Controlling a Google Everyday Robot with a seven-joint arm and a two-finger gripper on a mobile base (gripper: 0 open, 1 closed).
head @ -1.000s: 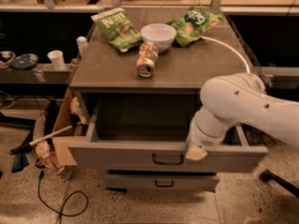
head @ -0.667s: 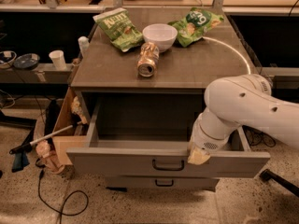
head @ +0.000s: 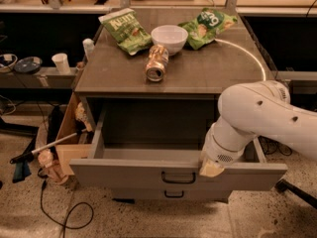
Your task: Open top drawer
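Next, I release the pulled-out top drawer's front over the lower drawer's handle (head: 179, 187).
The top drawer (head: 124, 175) is pulled far out of the grey cabinet, its wide grey front facing me with a small dark loop handle (head: 178, 177) at its centre. Its inside looks empty. My gripper (head: 210, 168) is at the end of the white arm (head: 257, 118), which reaches in from the right; the gripper sits at the drawer front's top edge, just right of the handle. A narrower drawer (head: 171, 195) with the same handle shows just below, shut.
On the cabinet top (head: 114, 78) lie two green chip bags (head: 124, 29) (head: 208, 24), a white bowl (head: 169, 36) and a tipped can (head: 156, 63). An open cardboard box (head: 67, 133) with clutter stands to the left, with a cable (head: 64, 217) on the floor.
The top drawer has slid further out toward me, and my gripper has moved with its front edge.
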